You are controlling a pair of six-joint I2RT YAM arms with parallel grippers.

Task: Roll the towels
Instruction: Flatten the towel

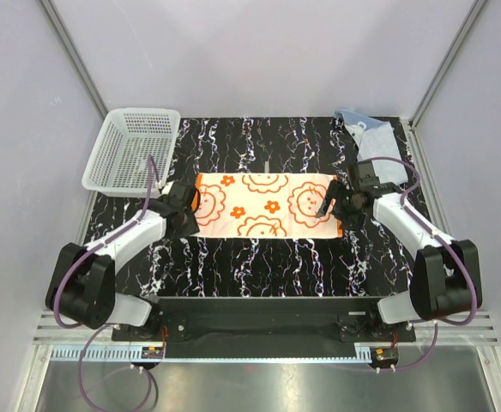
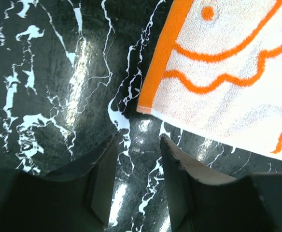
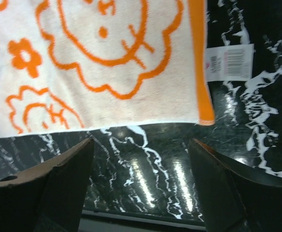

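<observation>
Next, I close my right gripper on the near corner [image 1: 341, 236] [image 3: 206, 119] of the orange-and-white towel, at the end of the orange border with the white tag.
The orange-and-white towel [image 1: 266, 204] with cartoon prints lies flat in the middle of the black marble table. My left gripper [image 1: 190, 209] is open and empty at its left end; the towel's corner [image 2: 148, 108] lies just beyond the fingertips [image 2: 166, 145]. My right gripper [image 1: 329, 206] is open wide and empty at the right end, just off the towel's edge [image 3: 131, 63]; its white tag [image 3: 229, 62] lies beside the orange border. The light blue towel [image 1: 369, 133] lies crumpled at the far right corner.
A white mesh basket [image 1: 133, 148] stands at the far left corner, behind my left arm. The table surface [image 1: 259, 266] is black with white veins. Grey walls enclose the cell.
</observation>
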